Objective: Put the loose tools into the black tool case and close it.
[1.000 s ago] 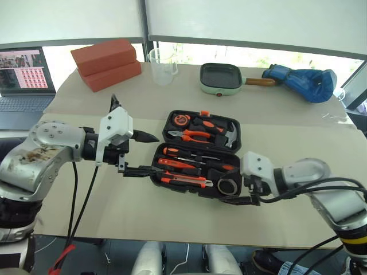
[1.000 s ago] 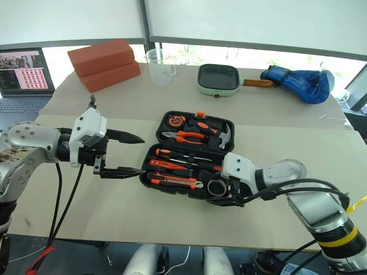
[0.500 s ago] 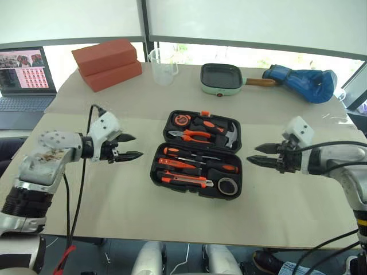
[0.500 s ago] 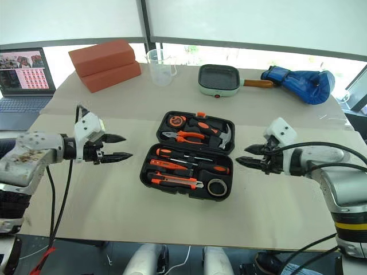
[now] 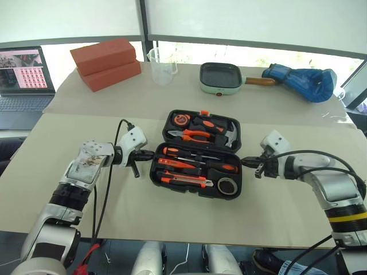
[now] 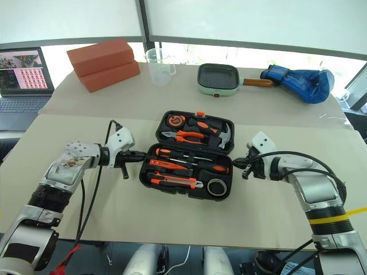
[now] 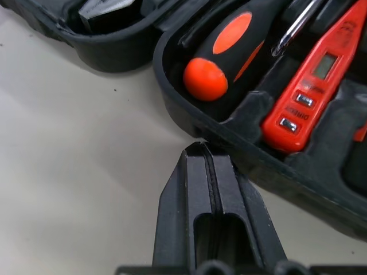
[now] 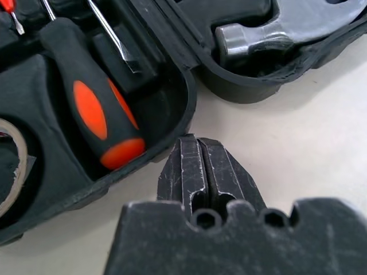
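Observation:
My right gripper should open, as it sits shut against the near half's rim, and take the far half's rim (image 5: 238, 137) beside the hammer to close the case.
The black tool case (image 5: 160, 173) lies open at the table's middle. Its near half holds an orange-and-black screwdriver (image 5: 172, 152), the slim orange tester (image 7: 318, 80), a second screwdriver (image 8: 97, 114), the utility knife (image 5: 186, 181) and the tape roll (image 5: 228, 186). The far half holds pliers, a hammer and a tape measure. My left gripper (image 5: 150, 154) is shut, and its fingertips (image 7: 195, 157) are right at the rim of the near half's left end. My right gripper (image 5: 243, 162) is shut too, its fingertips (image 8: 195, 150) close against the rim of the right end. Neither holds anything.
At the back of the table are two red bricks (image 5: 106, 63), a clear measuring cup (image 5: 162, 66), a green-rimmed pan (image 5: 221, 77) and a blue boxing glove (image 5: 304, 80). A laptop (image 5: 23, 74) stands at the far left.
Both grippers have gone from wide open to shut. They have dropped lower and come in against the left and right ends of the case's near half.

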Robot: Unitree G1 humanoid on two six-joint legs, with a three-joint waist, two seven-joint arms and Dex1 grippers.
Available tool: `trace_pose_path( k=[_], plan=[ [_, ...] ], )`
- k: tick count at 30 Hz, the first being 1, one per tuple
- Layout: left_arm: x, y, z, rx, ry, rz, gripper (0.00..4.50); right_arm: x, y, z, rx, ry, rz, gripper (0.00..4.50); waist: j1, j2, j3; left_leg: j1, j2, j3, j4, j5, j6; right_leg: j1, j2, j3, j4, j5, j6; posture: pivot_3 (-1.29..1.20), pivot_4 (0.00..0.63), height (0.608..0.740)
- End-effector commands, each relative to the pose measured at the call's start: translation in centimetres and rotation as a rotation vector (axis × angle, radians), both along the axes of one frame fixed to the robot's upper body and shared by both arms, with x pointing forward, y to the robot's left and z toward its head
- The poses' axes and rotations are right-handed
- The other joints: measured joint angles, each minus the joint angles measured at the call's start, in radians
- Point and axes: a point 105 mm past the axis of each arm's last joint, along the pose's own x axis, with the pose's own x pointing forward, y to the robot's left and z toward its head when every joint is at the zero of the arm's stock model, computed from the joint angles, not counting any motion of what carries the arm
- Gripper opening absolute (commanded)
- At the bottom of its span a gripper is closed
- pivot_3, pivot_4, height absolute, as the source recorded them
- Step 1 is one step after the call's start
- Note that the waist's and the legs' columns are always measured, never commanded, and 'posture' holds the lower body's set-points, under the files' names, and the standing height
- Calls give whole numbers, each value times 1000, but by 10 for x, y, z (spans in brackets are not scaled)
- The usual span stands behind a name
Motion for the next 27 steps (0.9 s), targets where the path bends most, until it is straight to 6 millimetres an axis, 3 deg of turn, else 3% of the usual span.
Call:
trace_pose_path(
  k=[1, 7, 15, 19, 23, 25, 27],
  plan=[
    [-5, -11, 14, -43, -17, -70, 26, -10, 22, 13, 25, -53, 133, 0, -1, 0, 0, 0, 0, 0, 0, 0, 0, 0, 0, 0, 0, 0, 0, 0, 150, 740],
    [-52, -25, 16, -108, 101, -266, 26, -37, 27, 7, 41, -15, 238, 0, -6, 0, 0, 0, 1, -5, -1, -1, 1, 0, 0, 0, 1, 0, 0, 0, 150, 740],
    [-84, -18, 4, -71, 178, -300, 26, -73, 27, -1, 29, 43, 320, 0, 4, 0, 0, -1, 0, -5, -1, -1, 2, 1, -1, -1, -2, 0, 1, 0, 150, 740],
    [-88, -12, 0, -62, 182, -254, 26, -82, 24, -2, 18, 49, 316, 0, 3, 0, 0, 0, 0, -5, -1, -1, 2, 1, -1, -1, -2, 0, 0, 0, 150, 740],
    [-73, 2, -5, -44, 164, -89, 26, -55, -9, 0, -58, 20, 66, 0, 7, 0, 0, 0, 0, -5, 1, -1, 2, 2, -1, 0, -1, 0, 0, 0, 150, 740],
    [-67, 17, -5, -42, 182, -8, 526, -56, -14, 6, -39, 32, 48, 0, 9, 0, 0, 0, 0, -5, 3, -1, 2, 2, -1, 0, 0, 0, 1, 0, 150, 740],
    [-63, 32, 0, -55, 210, 58, 1213, -60, -17, 11, -23, 53, 53, 610, 7, 0, 0, 1, 0, -6, 3, -1, 2, 3, -1, -1, 0, 0, 1, 0, 150, 740]
  ],
)
